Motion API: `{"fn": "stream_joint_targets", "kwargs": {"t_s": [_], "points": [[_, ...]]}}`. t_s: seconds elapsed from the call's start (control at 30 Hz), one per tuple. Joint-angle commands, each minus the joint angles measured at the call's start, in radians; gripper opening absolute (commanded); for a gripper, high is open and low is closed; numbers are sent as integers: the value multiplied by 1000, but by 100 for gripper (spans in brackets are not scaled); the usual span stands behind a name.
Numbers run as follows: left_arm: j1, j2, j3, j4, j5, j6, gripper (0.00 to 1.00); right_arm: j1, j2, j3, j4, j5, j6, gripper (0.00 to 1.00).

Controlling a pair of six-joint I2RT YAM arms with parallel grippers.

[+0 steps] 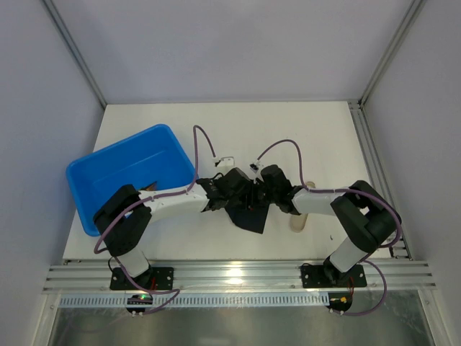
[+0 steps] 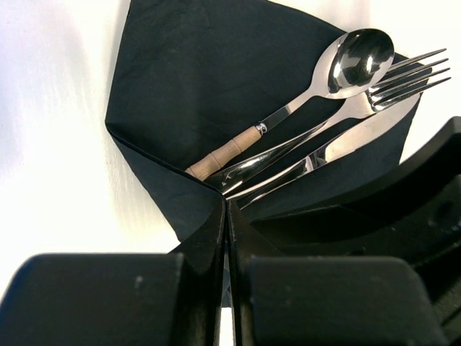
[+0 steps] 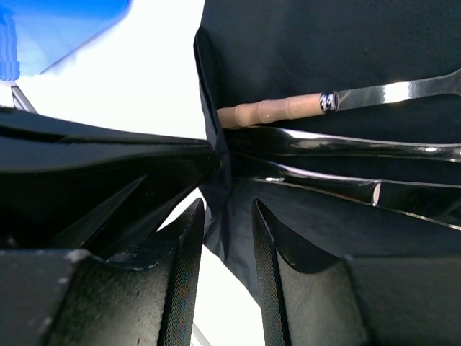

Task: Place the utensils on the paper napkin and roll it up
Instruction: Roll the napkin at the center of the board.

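The napkin's fold puckers beside the end of the knife's handle, so the robot's left gripper should take the napkin's folded flap farther back (image 2: 187, 219) while the right gripper straightens the napkin's edge.
The black paper napkin (image 1: 253, 218) lies mid-table under both grippers. In the left wrist view the napkin (image 2: 202, 86) carries the utensils side by side: a spoon (image 2: 356, 61) with a beige handle section, a fork (image 2: 407, 72) and a knife (image 2: 353, 140). My left gripper (image 2: 227, 207) is shut, pinching the napkin's raised fold at the utensils' handle ends. My right gripper (image 3: 227, 207) stands open beside it, and a hanging fold of the napkin (image 3: 324, 58) sits between its fingers (image 3: 189, 245). The spoon handle (image 3: 274, 109) lies just beyond. From above, both grippers (image 1: 245, 189) hide the utensils.
A blue tub (image 1: 122, 144) sits at the left of the table, close to the left arm. A thick beige cylinder (image 1: 297, 220) lies right of the napkin, beneath the right arm. A corner of the tub (image 3: 57, 29) shows in the right wrist view.
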Motion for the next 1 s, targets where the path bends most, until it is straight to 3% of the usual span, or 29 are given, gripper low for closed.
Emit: {"fn": "stream_joint_targets", "kwargs": {"t_s": [0.0,0.1,0.5,0.6,0.73,0.77,0.9,0.97], "points": [[-1,5,39,37,5,15,0,9,14,4,91,7,8,37],[-1,4,39,37,7,15,0,9,23,14,99,14,14,36],[-1,-16,42,33,-9,29,0,9,28,14,105,50,32,7],[-2,-25,47,13,-35,36,1,7,18,11,102,62,34,5],[-9,-58,45,-30,-113,47,28,9,8,6,89,77,35,4],[-13,-68,42,-41,-128,50,29,7,8,6,91,80,37,4],[-21,-114,9,-70,-170,52,28,9,9,4,86,88,37,4],[-21,-142,-37,-53,-156,47,12,7,11,3,86,91,37,4]]}}
